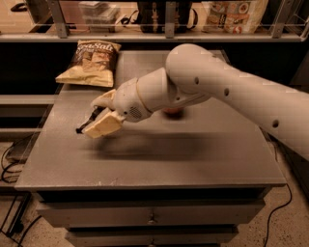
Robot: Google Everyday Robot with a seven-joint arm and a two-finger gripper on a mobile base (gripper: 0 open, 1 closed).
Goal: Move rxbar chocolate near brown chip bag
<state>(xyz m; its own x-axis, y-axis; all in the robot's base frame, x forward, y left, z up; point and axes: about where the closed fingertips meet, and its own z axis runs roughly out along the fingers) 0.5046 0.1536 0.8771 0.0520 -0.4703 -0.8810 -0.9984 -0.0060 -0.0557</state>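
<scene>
Next, my gripper should carry the rxbar chocolate farther back over the grey table [115, 89], close beside the front corner of the brown chip bag; it's too early to release it.
The brown chip bag [91, 62] lies flat at the table's back left corner, its dark "Sea Salt" top facing away. My gripper [95, 120] hovers above the left middle of the grey table [193, 159], in front of and slightly right of the bag. Its cream fingers [104, 126] are shut on the rxbar chocolate [85, 126], a thin black bar whose end sticks out to the left. The bar is held off the table, with a shadow underneath. Most of the bar is hidden between the fingers.
A red apple [173, 113] peeks out from behind my arm near the table's middle. A shelf behind the table holds a white-and-red printed bag [235, 14] and other items. Cables lie on the floor at the left [9, 169].
</scene>
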